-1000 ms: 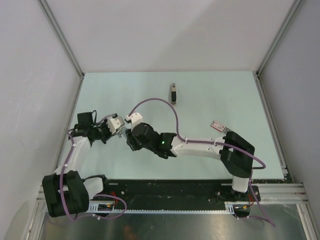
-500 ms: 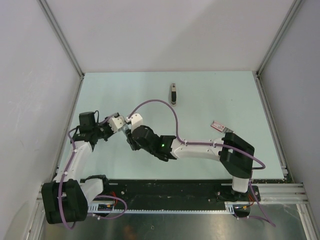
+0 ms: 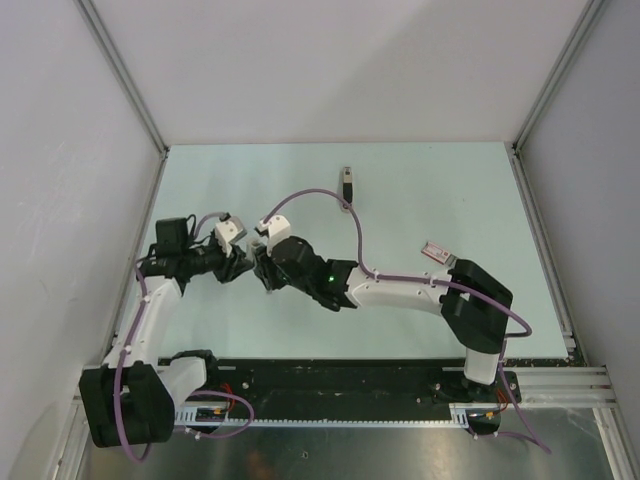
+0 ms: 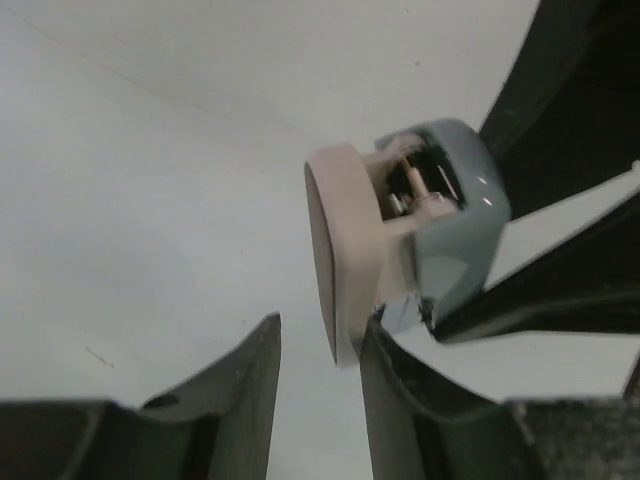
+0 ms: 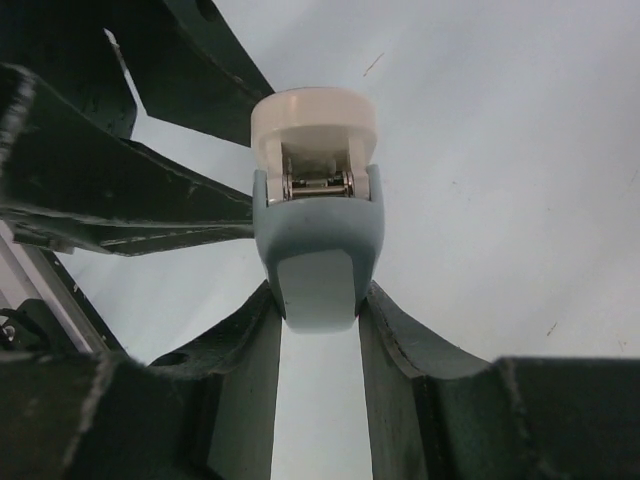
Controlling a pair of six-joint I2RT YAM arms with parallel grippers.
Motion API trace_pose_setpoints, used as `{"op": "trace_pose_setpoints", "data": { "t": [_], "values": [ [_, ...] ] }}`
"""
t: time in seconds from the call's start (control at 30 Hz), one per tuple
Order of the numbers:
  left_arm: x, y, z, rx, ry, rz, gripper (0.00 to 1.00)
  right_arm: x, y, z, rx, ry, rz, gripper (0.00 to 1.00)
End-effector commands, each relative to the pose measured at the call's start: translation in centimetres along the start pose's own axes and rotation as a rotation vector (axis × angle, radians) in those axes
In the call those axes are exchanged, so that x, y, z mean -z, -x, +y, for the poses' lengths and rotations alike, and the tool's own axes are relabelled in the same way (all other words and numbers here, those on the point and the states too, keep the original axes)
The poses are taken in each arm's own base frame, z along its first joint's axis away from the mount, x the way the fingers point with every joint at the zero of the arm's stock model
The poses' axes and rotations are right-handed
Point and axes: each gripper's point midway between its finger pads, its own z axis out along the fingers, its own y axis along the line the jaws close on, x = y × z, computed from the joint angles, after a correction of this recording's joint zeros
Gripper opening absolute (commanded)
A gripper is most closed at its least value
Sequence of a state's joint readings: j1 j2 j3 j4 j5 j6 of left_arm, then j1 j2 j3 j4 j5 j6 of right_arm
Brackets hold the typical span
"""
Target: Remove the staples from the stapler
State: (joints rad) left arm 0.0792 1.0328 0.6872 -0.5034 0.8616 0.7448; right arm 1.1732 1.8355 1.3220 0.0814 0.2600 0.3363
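I will use my right gripper to set the stapler, now held above the table, down on the bare table (image 3: 256, 272) just below the meeting tips of both grippers.
My right gripper (image 5: 319, 302) is shut on the rear of a small stapler (image 5: 318, 235) with a blue-grey top, a cream base and a metal hinge, and holds it above the table. In the left wrist view the stapler (image 4: 450, 200) is just ahead of my open left gripper (image 4: 320, 350), its cream base edge against the right finger (image 4: 400, 400). In the top view the two grippers, left (image 3: 240, 263) and right (image 3: 262, 268), meet left of centre. A slim dark grey bar with a silvery strip (image 3: 346, 180) lies on the table at the back. No staples show.
A flat pink-and-white labelled box (image 3: 437, 251) lies on the table at the right, beside the right arm's shoulder. The right arm's purple cable (image 3: 330, 200) arcs over the near end of the dark bar. Grey walls (image 3: 90, 200) enclose three sides.
The left wrist has turned and its gripper has closed in on the right gripper. The right gripper has shifted slightly toward the back with the stapler. The dark bar and the box have not moved.
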Motion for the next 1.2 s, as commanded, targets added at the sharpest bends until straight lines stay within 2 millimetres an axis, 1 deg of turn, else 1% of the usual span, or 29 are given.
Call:
{"op": "trace_pose_setpoints", "data": {
  "t": [0.0,0.17,0.2,0.27,0.33,0.43,0.47,0.5,0.57,0.67,0.73,0.83,0.97,1.07,1.17],
  "values": [
    [1.3,5.6,-3.6,0.082,-0.185,-0.163,0.43,0.4,3.0,-1.6,-0.007,-0.033,-0.063,0.00],
    [2.6,9.0,-4.8,0.169,-0.294,-0.251,0.46,-1.2,3.4,-3.9,-0.020,-0.089,-0.031,0.00],
    [2.8,9.4,-4.7,0.182,-0.300,-0.261,0.47,-1.5,3.4,-4.3,-0.017,-0.103,-0.014,0.00],
    [3.3,10.0,-3.9,0.188,-0.281,-0.274,0.54,-2.2,3.3,-5.0,0.000,-0.132,0.016,0.00],
    [3.8,9.9,-1.9,0.185,-0.199,-0.257,0.62,-3.1,3.1,-5.6,0.023,-0.163,0.047,0.00],
    [5.2,9.1,2.3,0.212,-0.035,-0.226,0.68,-4.5,2.4,-6.7,0.037,-0.206,0.119,0.00],
    [5.9,8.9,3.5,0.235,0.006,-0.226,0.79,-4.9,2.0,-7.0,0.036,-0.215,0.147,0.00],
    [6.6,8.6,4.8,0.268,0.045,-0.226,0.86,-5.4,1.6,-7.2,0.032,-0.223,0.178,0.00],
    [8.0,7.9,7.3,0.335,0.112,-0.233,0.95,-6.2,0.7,-7.3,0.017,-0.225,0.240,0.00],
    [10.2,6.7,10.3,0.411,0.185,-0.257,0.99,-6.6,-0.3,-6.6,0.001,-0.196,0.322,0.00],
    [11.2,6.1,11.5,0.438,0.218,-0.267,0.99,-6.4,-0.6,-5.9,-0.007,-0.174,0.362,0.00],
    [11.7,5.4,11.9,0.437,0.244,-0.262,1.00,-5.9,-1.2,-4.8,-0.022,-0.137,0.432,0.00],
    [11.4,4.8,11.1,0.431,0.243,-0.258,0.99,-5.8,-2.1,-3.6,-0.034,-0.105,0.512,0.00],
    [10.8,3.9,10.5,0.452,0.242,-0.238,0.99,-6.2,-2.5,-2.7,-0.042,-0.095,0.532,0.00],
    [9.4,2.5,9.5,0.455,0.251,-0.168,0.99,-6.8,-2.9,-1.9,-0.082,-0.067,0.545,0.00]
  ]
}}
